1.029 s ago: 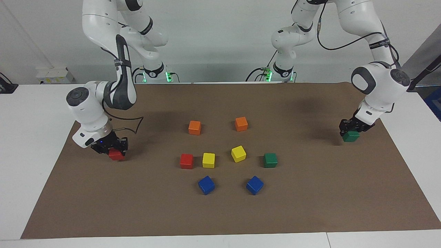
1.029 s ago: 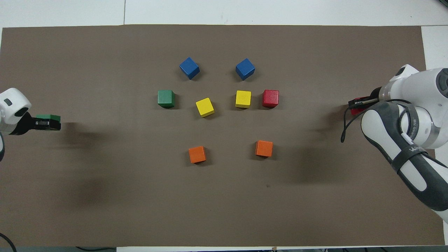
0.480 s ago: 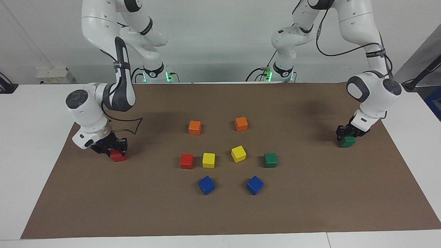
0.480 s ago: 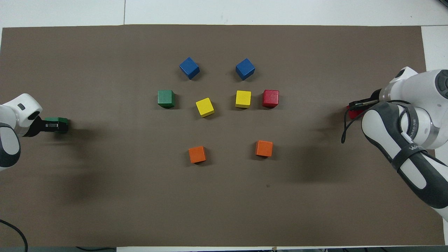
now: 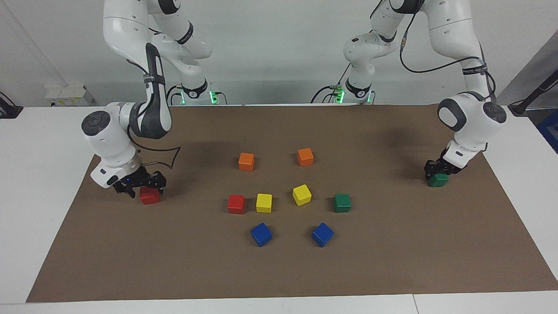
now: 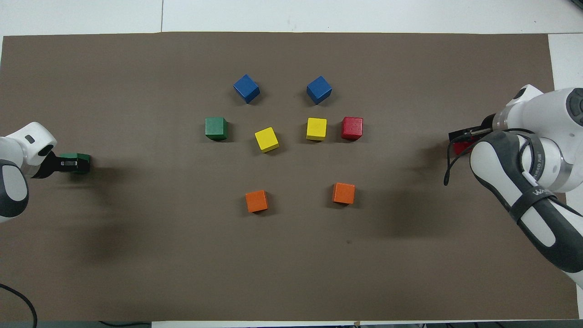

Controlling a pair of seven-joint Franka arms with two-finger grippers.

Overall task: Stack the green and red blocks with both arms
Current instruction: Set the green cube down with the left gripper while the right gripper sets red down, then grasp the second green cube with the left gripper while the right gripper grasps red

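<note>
The robot's right gripper should next go to the loose red block in the middle of the mat, beside a yellow cube, and close on the red block's sides (image 6: 352, 127).
My right gripper (image 5: 145, 188) stands open just over a red block (image 5: 149, 197) that rests on the brown mat (image 5: 392, 261) at the right arm's end. At the left arm's end, my left gripper (image 5: 437, 174) is shut on a green block (image 5: 438, 181) whose base is down at the mat. In the overhead view the held green block (image 6: 78, 162) shows at the left gripper (image 6: 68, 163), while the right arm mostly covers the released red block (image 6: 461, 147). Another red block (image 5: 236, 204) and another green block (image 5: 342, 203) lie loose mid-mat.
Between the loose red and green blocks sit two yellow cubes (image 5: 263, 203) (image 5: 301, 194). Two orange cubes (image 5: 246, 161) (image 5: 305, 157) lie nearer to the robots, and two blue cubes (image 5: 261, 234) (image 5: 322, 234) farther from them. White table borders the mat.
The right gripper has opened and let go of its red block, which now rests on the mat. The left arm has lowered its green block down to the mat, still gripped.
</note>
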